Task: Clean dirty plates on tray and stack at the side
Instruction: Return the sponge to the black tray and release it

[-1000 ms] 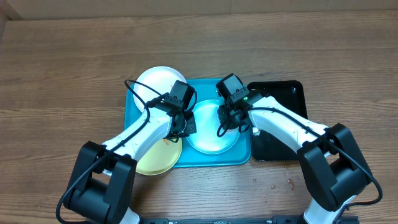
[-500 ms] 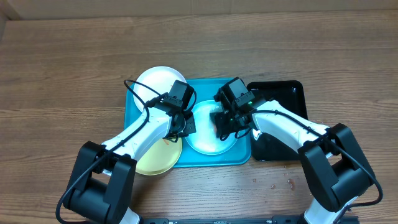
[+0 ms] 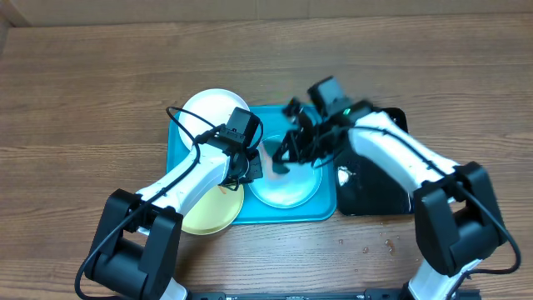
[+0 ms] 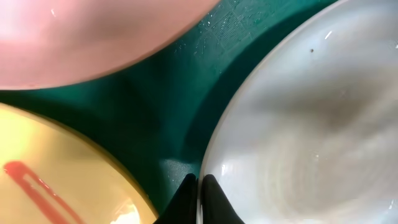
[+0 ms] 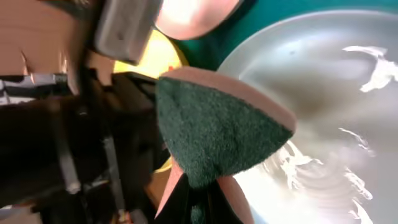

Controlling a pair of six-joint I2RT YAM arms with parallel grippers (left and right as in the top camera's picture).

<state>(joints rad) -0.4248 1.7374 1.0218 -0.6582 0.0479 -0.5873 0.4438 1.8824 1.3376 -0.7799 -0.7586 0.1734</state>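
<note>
Next, I set the green scouring sponge, now tilted just above the wet plate, down in the front half of the glossy black tray (image 3: pixel 366 175) using my right gripper.
The turquoise tray (image 3: pixel 187 162) holds the pale mint-blue plate (image 3: pixel 287 185) in its middle. My left gripper (image 3: pixel 252 170) is shut on that plate's left rim; in the left wrist view the fingertips (image 4: pixel 198 200) pinch the rim (image 4: pixel 298 124). My right gripper (image 3: pixel 298 143) is shut on a green scouring sponge (image 5: pixel 214 127) with a pink backing, tilted just above the wet, streaked plate (image 5: pixel 323 93). The white plate (image 3: pixel 208 108) overlaps the tray's far left corner. The yellow-green plate (image 3: pixel 210 212) with an orange smear (image 4: pixel 34 180) overlaps its near left edge.
A glossy black tray (image 3: pixel 379 196) lies right of the turquoise one, under my right arm. Small water drops (image 3: pixel 375 247) dot the wooden table in front of it. Bare wood lies to the left, right and back.
My right gripper has swung up and to the left with the sponge, across the plate toward its left rim. The left arm has held still on the rim.
</note>
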